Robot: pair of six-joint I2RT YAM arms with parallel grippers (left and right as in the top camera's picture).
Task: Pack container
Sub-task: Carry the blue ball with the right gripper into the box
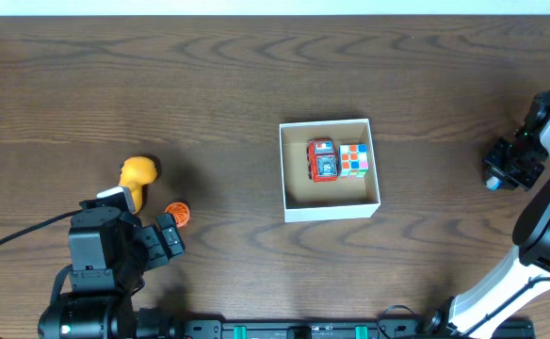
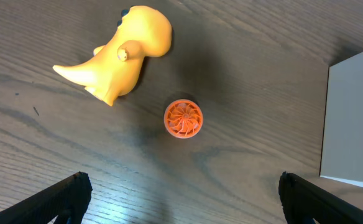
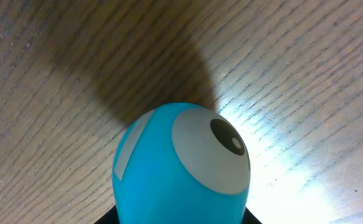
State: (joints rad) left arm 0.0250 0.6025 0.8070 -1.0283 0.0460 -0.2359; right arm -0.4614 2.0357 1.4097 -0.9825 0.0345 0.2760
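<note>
Next, my right gripper releases the blue round toy inside the container (image 1: 297, 162), next to the red toy car and opposite the colour cube.
The container (image 1: 331, 209), a small white box with a brown inside, sits mid-table and holds a red toy car (image 1: 322, 159) and a colour cube (image 1: 353, 159). Its white wall shows at the right of the left wrist view (image 2: 352, 118). My left gripper (image 1: 167, 235) (image 2: 181, 199) is open and empty, just short of an orange ribbed disc (image 1: 177, 214) (image 2: 183, 119). A yellow dinosaur toy (image 1: 138, 174) (image 2: 122, 56) lies beyond the disc. My right gripper (image 1: 506, 165) (image 3: 181, 218) is shut on a blue round toy with a white eye (image 3: 181, 162) (image 1: 491, 183) at the far right.
The dark wood table (image 1: 256, 75) runs to its back edge at the top. A black cable (image 1: 21, 234) trails left from the left arm. The right arm's white links (image 1: 539, 226) stand at the right edge.
</note>
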